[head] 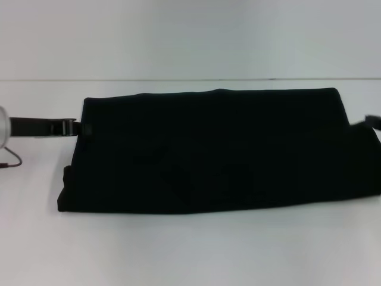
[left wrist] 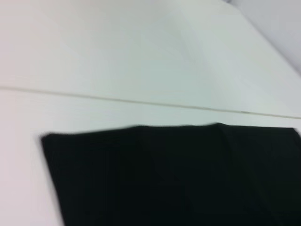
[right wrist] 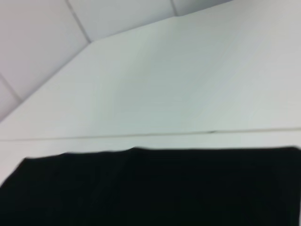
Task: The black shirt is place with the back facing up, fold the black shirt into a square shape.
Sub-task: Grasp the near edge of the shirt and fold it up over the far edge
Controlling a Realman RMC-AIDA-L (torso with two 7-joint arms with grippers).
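Observation:
I should have my left gripper let go of its end of the fold on the black shirt's far corner (head: 97, 101) (left wrist: 57, 139), near the table seam.
The black shirt (head: 208, 152) lies on the white table (head: 190, 250) as a long, wide band, several layers thick, with its plain side up. My left gripper (head: 79, 128) reaches in from the left and meets the shirt's left edge near the far corner. At the shirt's right edge, near the far right corner, only the tip of my right gripper (head: 371, 121) shows. Both wrist views show the shirt's far edge, as the black shirt (left wrist: 178, 179) in the left wrist view and the black shirt (right wrist: 155, 188) in the right wrist view, with bare table beyond it.
A thin seam (head: 190, 79) runs across the table behind the shirt, with more of the white table (head: 190, 36) past it. A dark cable (head: 11, 162) loops under my left arm at the left border.

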